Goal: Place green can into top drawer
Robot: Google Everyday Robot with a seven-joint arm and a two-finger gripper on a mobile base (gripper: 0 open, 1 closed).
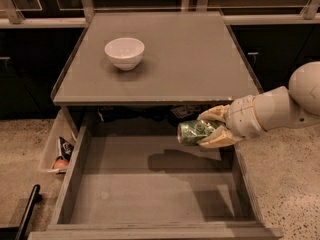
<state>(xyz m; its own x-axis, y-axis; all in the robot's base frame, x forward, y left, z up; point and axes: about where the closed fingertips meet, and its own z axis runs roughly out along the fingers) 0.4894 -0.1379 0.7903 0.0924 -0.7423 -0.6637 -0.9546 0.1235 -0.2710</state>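
Next, the gripper releases the green can on the shadowed rear part of the top drawer's grey bottom (pixel 178 158).
The green can (pixel 192 132) lies on its side in my gripper (pixel 209 129), its silvery end facing left. The gripper's pale fingers (pixel 215 114) are shut on the can from above and below. The can hangs in the air over the right rear part of the open top drawer (pixel 150 189), and its shadow falls on the drawer's grey bottom. The arm comes in from the right. The drawer is pulled out wide below the cabinet top.
A white round bowl (pixel 124 52) stands on the grey cabinet top (pixel 200 59) at the left, about midway between front and back. A narrow pale plastic bin (pixel 57 151) with small colourful items hangs left of the drawer. A dark bar (pixel 27 211) lies at the lower left on the speckled floor.
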